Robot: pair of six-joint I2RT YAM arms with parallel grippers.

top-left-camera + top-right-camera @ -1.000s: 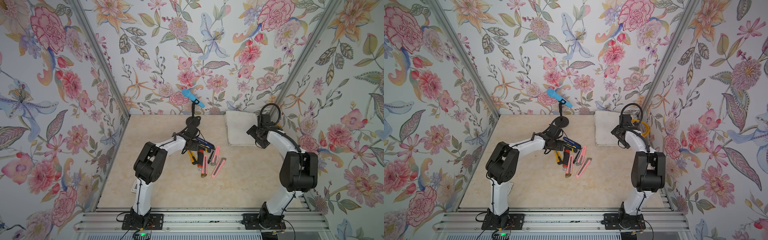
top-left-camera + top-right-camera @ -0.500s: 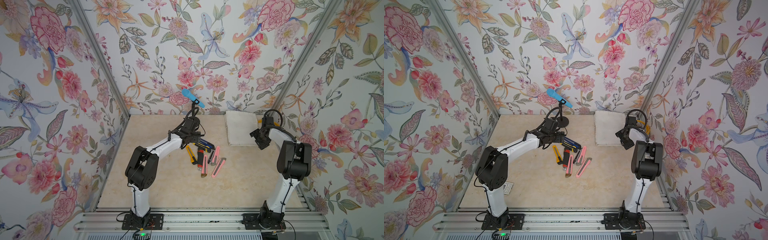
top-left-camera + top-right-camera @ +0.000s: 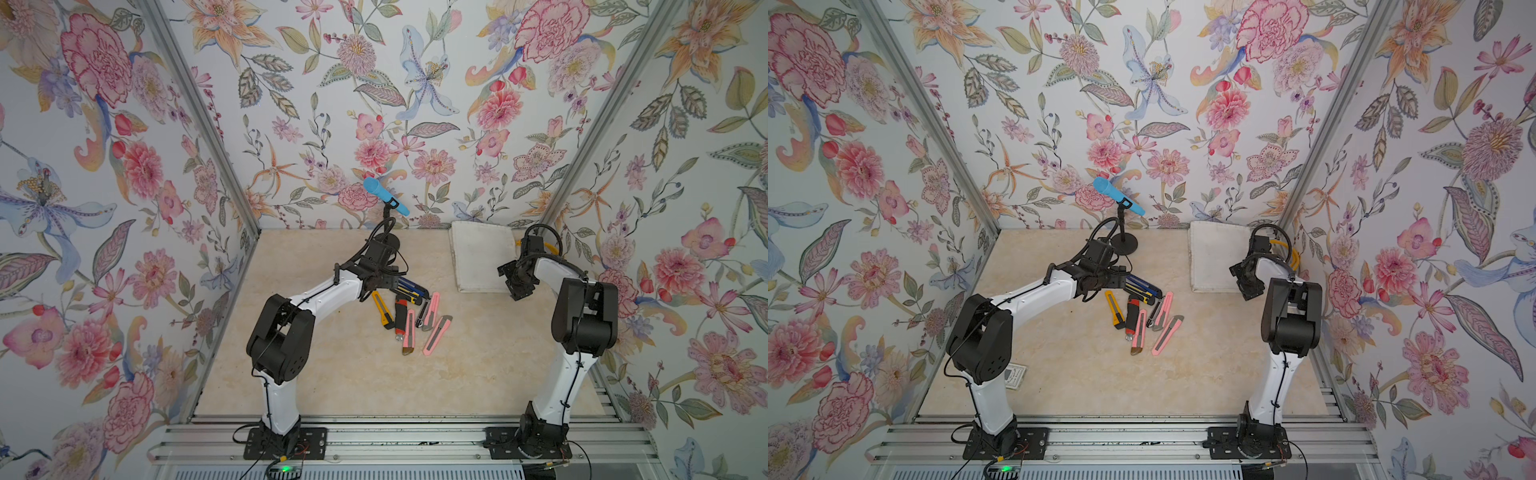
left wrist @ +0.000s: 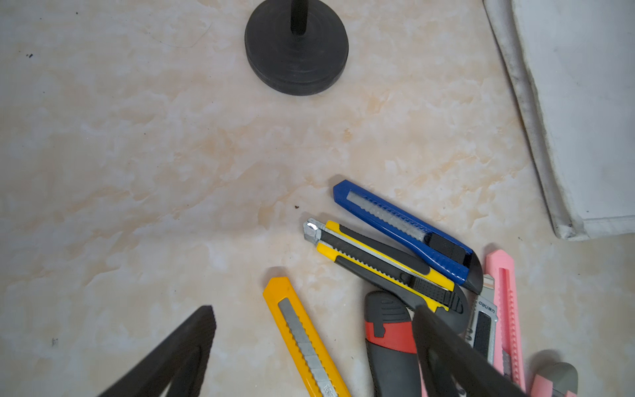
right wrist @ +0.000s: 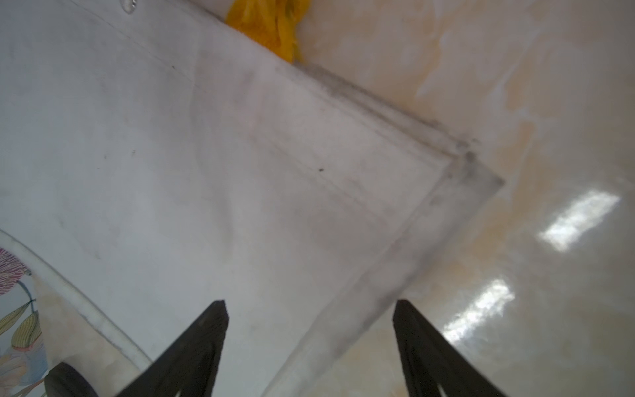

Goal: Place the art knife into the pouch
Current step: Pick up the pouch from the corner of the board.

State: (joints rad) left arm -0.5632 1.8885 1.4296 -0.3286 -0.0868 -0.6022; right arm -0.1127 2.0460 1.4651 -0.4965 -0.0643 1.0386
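Note:
The pouch lies flat, yellow handle by the wall, so next my right gripper pinches the pouch's near edge [image 3: 483, 291] and lifts it toward the knives first.
Several art knives lie in a loose pile mid-table: a blue one [image 4: 402, 227], a yellow-and-black one [image 4: 378, 261], a plain yellow one [image 3: 383, 309] [image 4: 302, 337], a red-and-black one [image 4: 388, 337] and pink ones [image 3: 436, 328]. My left gripper [image 3: 390, 282] [image 4: 313, 311] hangs open over the pile's back-left end, straddling the yellow knife and holding nothing. The off-white pouch [image 3: 478, 257] [image 3: 1214, 257] lies flat at the back right, a yellow handle [image 5: 271, 24] showing beyond it. My right gripper [image 3: 517, 286] [image 5: 309, 304] is open just above the pouch's near right corner.
A blue microphone [image 3: 384, 196] stands on a black round base [image 3: 1124, 243] [image 4: 295, 48] behind the knives, close to my left wrist. A small card [image 3: 1016, 376] lies near the left arm's base. Flowered walls close in the table on three sides.
My left arm's elbow dropped back while its gripper lifted slightly over the pile. My right gripper came down toward the pouch's near right corner, jaws narrowing a little.

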